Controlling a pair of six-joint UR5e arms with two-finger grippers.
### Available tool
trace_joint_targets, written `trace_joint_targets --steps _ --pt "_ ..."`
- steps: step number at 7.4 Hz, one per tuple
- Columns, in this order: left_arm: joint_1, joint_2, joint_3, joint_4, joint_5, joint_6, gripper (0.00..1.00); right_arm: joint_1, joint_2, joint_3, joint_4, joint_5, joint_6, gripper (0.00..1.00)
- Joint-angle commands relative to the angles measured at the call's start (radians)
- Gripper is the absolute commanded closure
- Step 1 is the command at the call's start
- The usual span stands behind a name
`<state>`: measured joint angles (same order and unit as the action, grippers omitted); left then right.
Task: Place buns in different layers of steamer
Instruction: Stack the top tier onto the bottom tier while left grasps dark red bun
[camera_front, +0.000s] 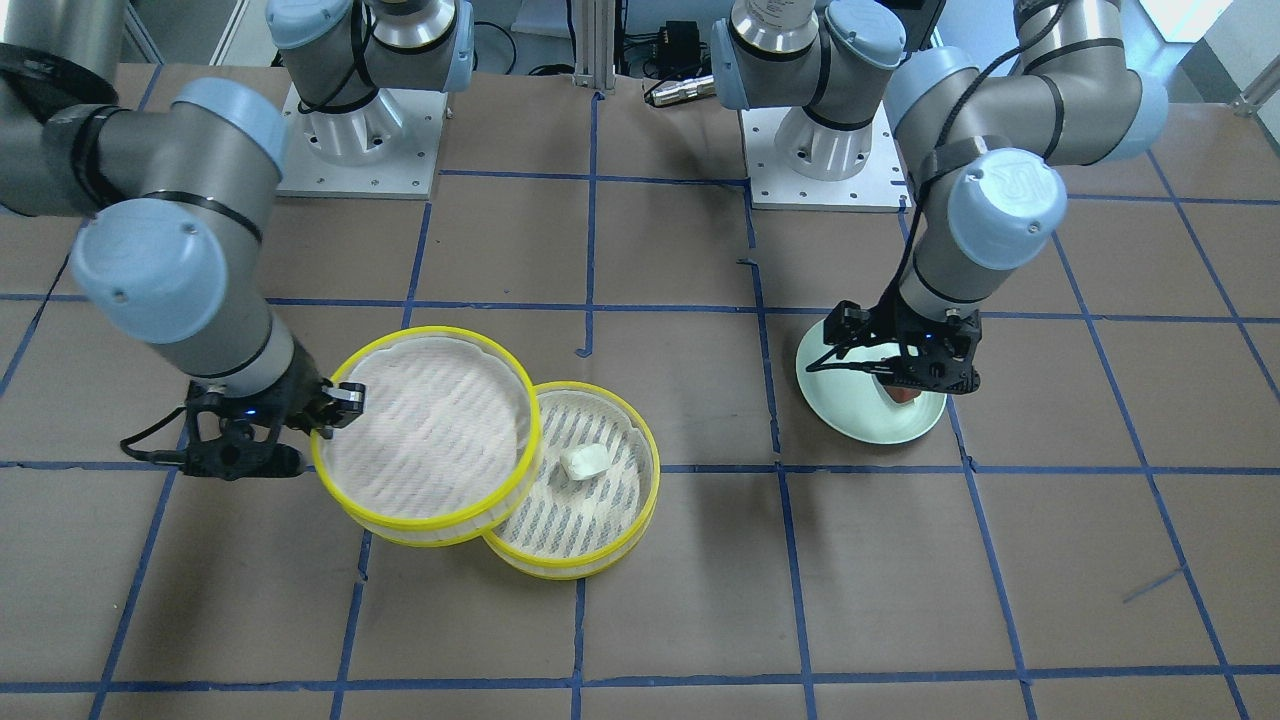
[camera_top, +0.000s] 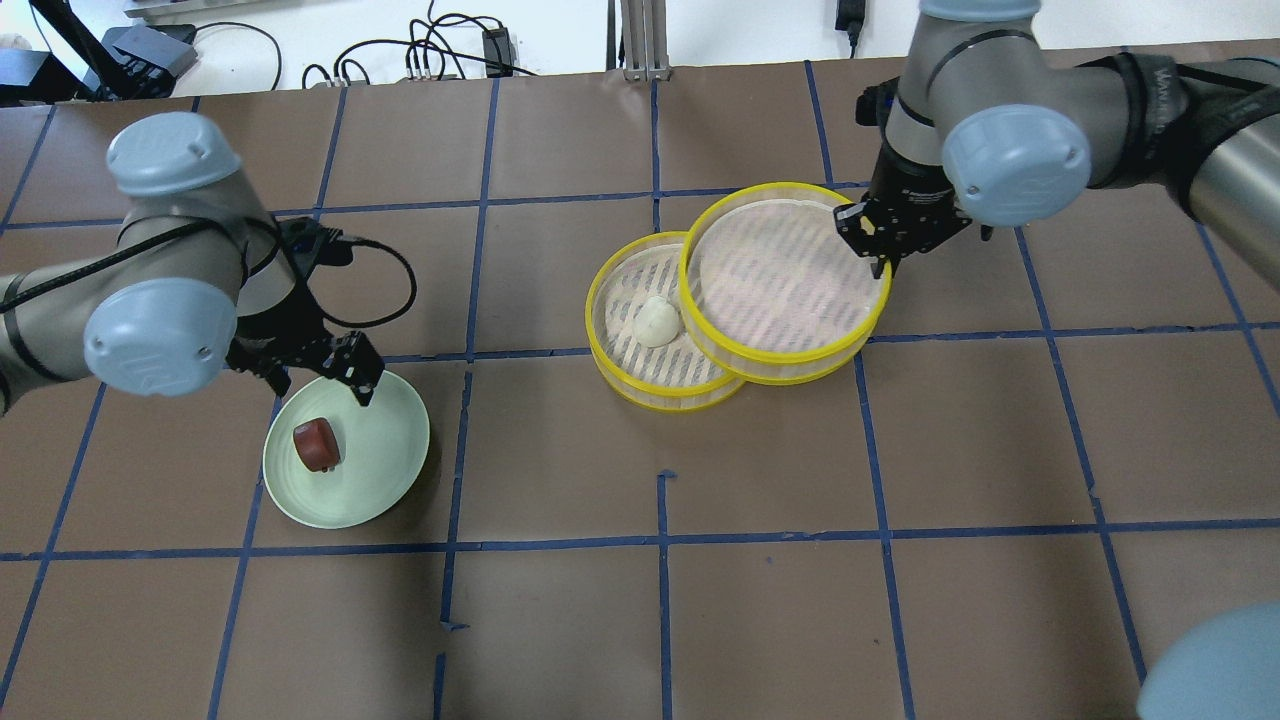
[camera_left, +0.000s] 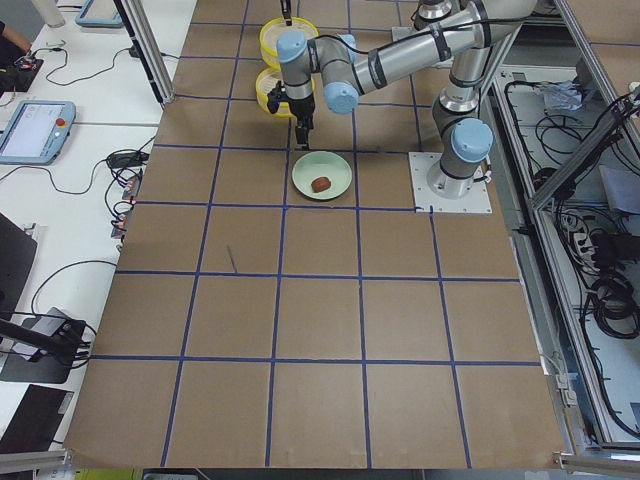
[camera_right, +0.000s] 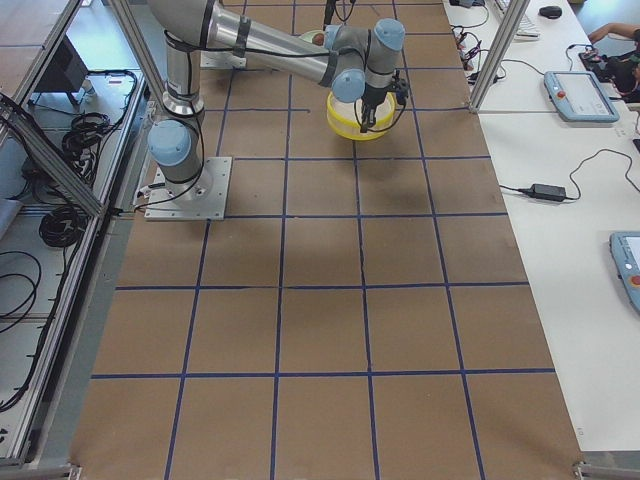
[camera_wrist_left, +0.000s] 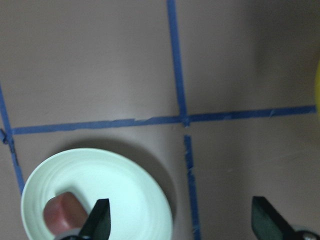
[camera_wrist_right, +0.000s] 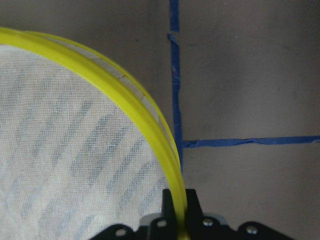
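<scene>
My left gripper is to go down to the pale green plate next and close on the sides of the reddish-brown bun (camera_front: 902, 394) (camera_wrist_left: 65, 212).
The reddish-brown bun (camera_top: 316, 445) lies on a pale green plate (camera_top: 385, 450). My left gripper (camera_top: 322, 385) hovers open over the plate's far side; in the left wrist view its fingertips (camera_wrist_left: 100, 217) stand wide apart beside the bun (camera_wrist_left: 62, 212). The white bun (camera_top: 657, 321) lies in the lower steamer layer (camera_top: 600, 345). My right gripper (camera_top: 880, 262) is shut on the yellow rim of the upper steamer layer (camera_top: 780, 372), which is empty and overlaps the lower one, offset to the right. The right wrist view shows the rim (camera_wrist_right: 135, 100) pinched between the jaws.
Brown table paper with a blue tape grid (camera_top: 660, 540) lies all around. Both arm bases (camera_front: 840, 150) stand at the robot's edge of the table. Cables (camera_top: 430, 60) lie along the far edge.
</scene>
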<state>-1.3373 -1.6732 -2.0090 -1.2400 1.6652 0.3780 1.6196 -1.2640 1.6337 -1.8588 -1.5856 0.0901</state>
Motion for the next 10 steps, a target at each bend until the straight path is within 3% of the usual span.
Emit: trace_joint_targets --steps 1,5,6,7,8,10 --pt "0.079 -0.011 -0.063 0.002 0.037 0.068 0.02 0.117 0.018 -0.006 -0.023 0.015 0.219 0.96" --pt "0.081 -0.144 -0.057 0.120 0.051 0.061 0.15 0.143 0.064 -0.006 -0.046 0.012 0.244 0.96" --pt "0.079 -0.146 -0.057 0.125 0.047 0.047 0.29 0.141 0.066 -0.006 -0.046 0.012 0.244 0.96" --pt "0.072 -0.146 -0.057 0.125 0.045 0.026 0.66 0.141 0.067 -0.006 -0.054 0.013 0.252 0.96" --pt "0.066 -0.149 -0.059 0.123 0.041 -0.031 0.90 0.141 0.071 -0.009 -0.063 0.015 0.255 0.96" --pt "0.005 -0.088 0.007 0.117 0.047 -0.060 0.92 0.141 0.081 -0.012 -0.074 0.028 0.255 0.95"
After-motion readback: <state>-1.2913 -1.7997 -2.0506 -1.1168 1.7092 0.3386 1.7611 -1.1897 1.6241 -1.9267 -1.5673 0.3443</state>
